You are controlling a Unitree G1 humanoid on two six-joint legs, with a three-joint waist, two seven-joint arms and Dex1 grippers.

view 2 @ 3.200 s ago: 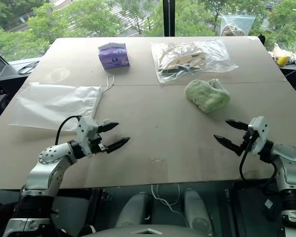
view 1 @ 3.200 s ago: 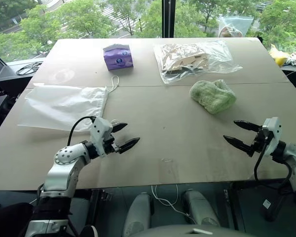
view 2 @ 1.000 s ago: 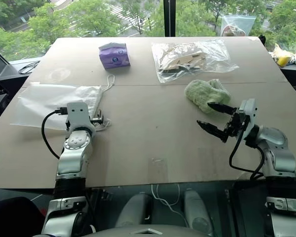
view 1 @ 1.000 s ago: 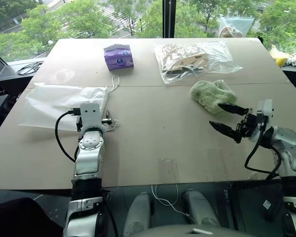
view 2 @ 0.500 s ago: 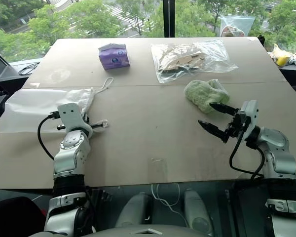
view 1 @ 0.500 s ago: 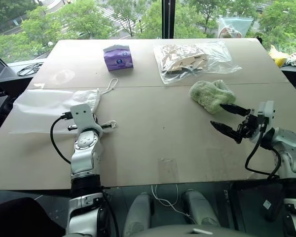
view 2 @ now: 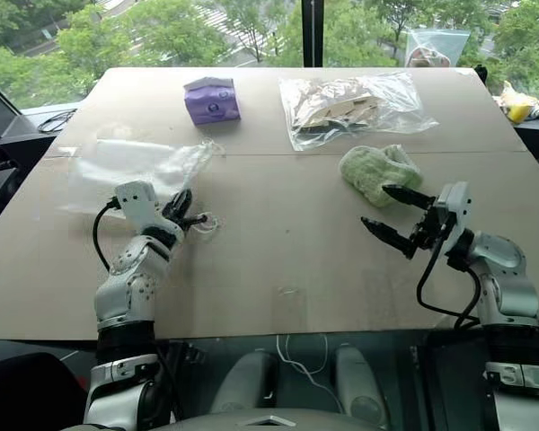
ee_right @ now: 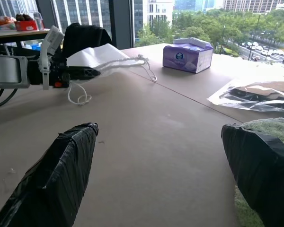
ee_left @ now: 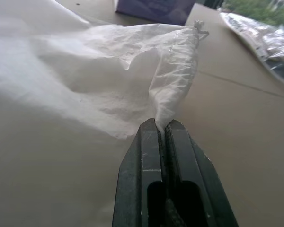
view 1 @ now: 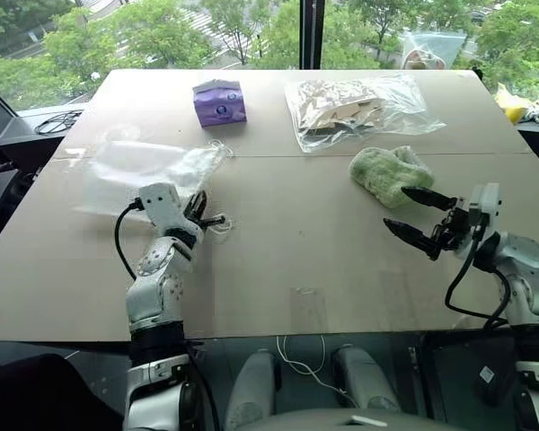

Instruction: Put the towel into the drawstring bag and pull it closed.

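Note:
The left gripper pinches the drawstring bag's bunched rim near its cord-loop end, so it should lay the drawstring bag flat and take the bag's rim nearer its middle (ee_left: 177, 78).
The light green towel (view 1: 386, 172) lies on the table at the right. Just in front of it my right gripper (view 1: 395, 206) hovers open, its far finger close beside the towel and nothing between its fingers. The translucent white drawstring bag (view 1: 148, 166) lies at the left, bunched and partly raised off the table. My left gripper (view 1: 202, 212) is shut on the bag's mouth edge, and the left wrist view shows the gripper (ee_left: 162, 124) pinching the gathered rim of the bag (ee_left: 109, 71). A loop of white cord (view 1: 221, 224) hangs beside the left gripper.
A purple tissue pack (view 1: 220, 101) stands at the back left. Beside it, behind the towel, a clear plastic bag of tan pieces (view 1: 355, 106) lies flat. A second clear bag (view 1: 427, 49) stands at the table's far edge. Bare tabletop (view 1: 296, 233) separates the grippers.
My left gripper has shut on the bag's mouth edge, rolled, and moved right and up. The bag has dragged along and crumpled. The right gripper has moved up and toward the towel.

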